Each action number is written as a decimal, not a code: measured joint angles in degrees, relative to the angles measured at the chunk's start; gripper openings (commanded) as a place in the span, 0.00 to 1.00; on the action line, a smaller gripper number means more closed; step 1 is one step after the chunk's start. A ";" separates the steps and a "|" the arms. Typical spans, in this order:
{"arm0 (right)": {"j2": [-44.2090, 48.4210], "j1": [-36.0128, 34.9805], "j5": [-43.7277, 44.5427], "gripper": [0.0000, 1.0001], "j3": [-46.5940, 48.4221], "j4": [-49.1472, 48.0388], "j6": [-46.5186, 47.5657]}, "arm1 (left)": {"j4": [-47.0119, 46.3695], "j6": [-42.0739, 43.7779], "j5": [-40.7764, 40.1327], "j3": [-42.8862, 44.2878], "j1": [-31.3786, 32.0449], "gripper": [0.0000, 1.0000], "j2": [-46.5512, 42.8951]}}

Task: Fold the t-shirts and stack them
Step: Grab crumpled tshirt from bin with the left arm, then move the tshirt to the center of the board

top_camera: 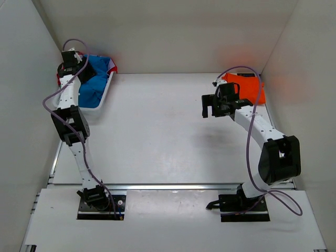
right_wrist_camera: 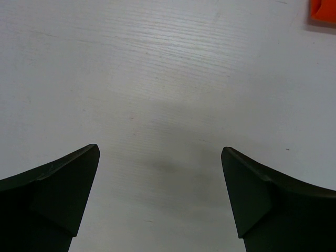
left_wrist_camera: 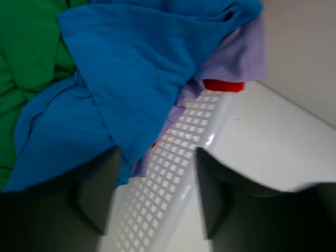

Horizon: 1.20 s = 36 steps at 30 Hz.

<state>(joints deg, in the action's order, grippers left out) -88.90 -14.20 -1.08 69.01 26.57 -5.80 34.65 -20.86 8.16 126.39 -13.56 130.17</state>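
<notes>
I will next close my left gripper on the blue t-shirt's edge (top_camera: 102, 85) (left_wrist_camera: 135, 156), beside the side of the white basket that faces the middle of the table.
A bright blue t-shirt (top_camera: 94, 81) lies crumpled on top of a pile in the white slatted basket (top_camera: 105, 98) at the back left. In the left wrist view the blue shirt (left_wrist_camera: 131, 68) covers a green one (left_wrist_camera: 26, 52), a lavender one (left_wrist_camera: 236, 58) and a bit of red one (left_wrist_camera: 223, 85). My left gripper (top_camera: 79, 68) (left_wrist_camera: 157, 194) is open, one finger over the blue cloth, the other outside the basket wall (left_wrist_camera: 178, 173). A folded orange t-shirt (top_camera: 247, 88) (right_wrist_camera: 323, 10) lies at the back right. My right gripper (top_camera: 214, 109) (right_wrist_camera: 160, 184) is open and empty above the bare table, left of the orange shirt.
White walls enclose the table on the left, back and right. The basket stands against the left wall. The table top (top_camera: 157, 131) is bare white between the two arms.
</notes>
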 measured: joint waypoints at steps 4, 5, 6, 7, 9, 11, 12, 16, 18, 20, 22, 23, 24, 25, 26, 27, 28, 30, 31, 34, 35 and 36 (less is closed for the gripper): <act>-0.90 0.04 -0.94 0.99 0.11 -0.26 -0.59 | -0.17 -0.31 -3.10 0.07 0.70 0.65 4.52; -1.29 0.07 -1.38 0.99 0.22 -0.37 -0.85 | -0.31 -0.70 -3.48 0.13 0.76 0.58 5.73; -1.90 0.07 -1.75 0.99 0.46 -0.35 -1.22 | -0.42 -0.79 -3.69 0.24 0.81 0.49 6.82; -2.91 0.00 -2.25 1.00 0.94 -0.39 -1.73 | -0.35 -1.14 -4.02 0.74 0.96 0.55 8.33; -3.82 -0.04 -2.56 0.99 1.36 -0.39 -1.97 | -0.09 -1.31 -4.48 1.95 1.09 0.59 11.10; -4.79 -0.09 -2.80 1.00 1.95 -0.26 -2.03 | 0.70 -1.86 -4.59 4.61 1.09 0.13 14.27; -5.22 -0.20 -2.86 0.99 2.32 -0.04 -2.19 | 1.31 -2.03 -4.63 6.27 1.09 0.00 15.74; -5.68 -0.44 -2.86 0.99 3.50 0.46 -2.40 | 4.57 -2.58 -4.31 12.68 1.09 0.00 19.45; -5.68 -0.61 -2.84 1.00 3.93 0.55 -2.86 | 6.03 -3.04 -4.31 14.32 1.09 0.00 19.39; -5.64 -0.92 -2.80 0.99 3.98 0.57 -3.21 | 6.23 -3.43 -4.85 15.04 1.33 0.00 18.10; -5.46 -1.38 -2.75 0.99 3.93 0.94 -3.61 | 6.40 -3.61 -5.92 14.91 1.95 0.00 15.56; -5.22 -1.55 -2.75 0.99 3.82 1.01 -3.80 | 5.70 -3.65 -6.27 13.64 2.47 0.00 12.96; -4.57 -1.62 -2.75 1.00 3.39 0.92 -4.13 | 5.05 -3.65 -6.62 11.32 3.10 0.00 9.57; -3.08 -1.88 -2.75 0.99 2.14 0.81 -4.50 | 4.50 -3.69 -6.86 8.96 3.91 0.00 5.64; -2.38 -1.88 -2.78 0.99 1.53 0.74 -4.57 | 2.91 -3.93 -6.99 5.44 5.14 0.00 -0.26; -0.96 -1.86 -2.80 0.99 0.37 0.74 -4.83 | 1.27 -4.37 -6.78 2.43 6.12 0.00 -5.01; 1.03 -1.84 -2.86 0.99 -1.36 0.63 -5.07 | 0.28 -5.33 -6.10 0.35 7.54 0.00 -10.56; 4.33 -1.53 -3.50 0.99 -4.42 0.04 -5.51 | -2.54 -7.32 -4.00 -0.50 11.58 0.00 -19.69; 5.75 -1.14 -4.22 0.99 -5.77 0.09 -5.79 | -4.37 -8.20 -3.15 -0.07 14.67 0.00 -23.80; 8.13 -0.07 -5.97 1.00 -8.66 -0.44 -6.80 | -8.41 -10.54 0.55 2.69 26.58 0.00 -31.76; 8.68 0.07 -6.14 0.99 -9.46 -0.55 -7.28 | -9.97 -11.63 2.78 3.58 31.87 0.00 -33.29; 9.05 0.07 -6.27 0.99 -9.99 -0.44 -7.61 | -10.82 -12.33 4.42 4.04 34.93 0.00 -33.92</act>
<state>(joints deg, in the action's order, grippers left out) -79.85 -14.13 -7.35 59.02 26.13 -13.41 23.83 -33.19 12.58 130.43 21.37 96.25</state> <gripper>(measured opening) 0.996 0.023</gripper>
